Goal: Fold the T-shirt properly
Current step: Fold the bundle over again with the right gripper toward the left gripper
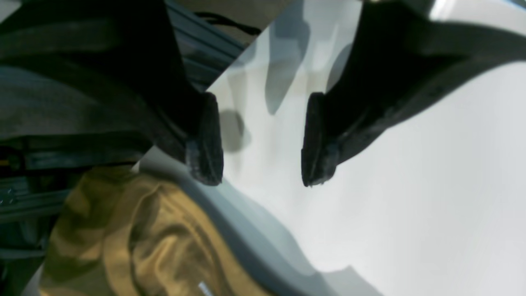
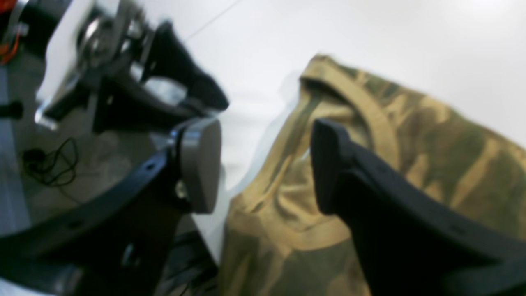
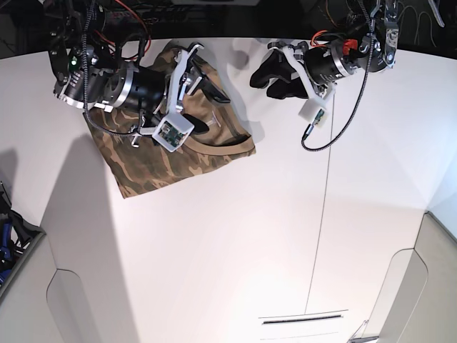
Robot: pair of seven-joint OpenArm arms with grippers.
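Observation:
The folded camouflage T-shirt lies at a slant, so the robot's right gripper will grab its outer side edge (image 3: 107, 158) and the left gripper the opposite edge to turn it square.
The camouflage T-shirt (image 3: 161, 157) lies folded into a compact shape at the table's back left, its tan neck band (image 2: 372, 113) at its front right. My right gripper (image 3: 213, 111) hovers open and empty over the shirt's collar end; in the right wrist view the right gripper (image 2: 263, 164) has its jaws spread above the cloth (image 2: 431, 152). My left gripper (image 3: 259, 78) is open and empty over bare table just right of the shirt. In the left wrist view the left gripper (image 1: 261, 168) has the shirt (image 1: 135, 238) below and to its left, with a pale label (image 1: 204, 288).
The white table (image 3: 235, 243) has a seam (image 3: 325, 200) running front to back. The table's back edge (image 1: 246, 49) is close behind both grippers. Cables (image 3: 335, 121) hang from the left arm. The left arm's gripper (image 2: 164, 86) shows in the right wrist view.

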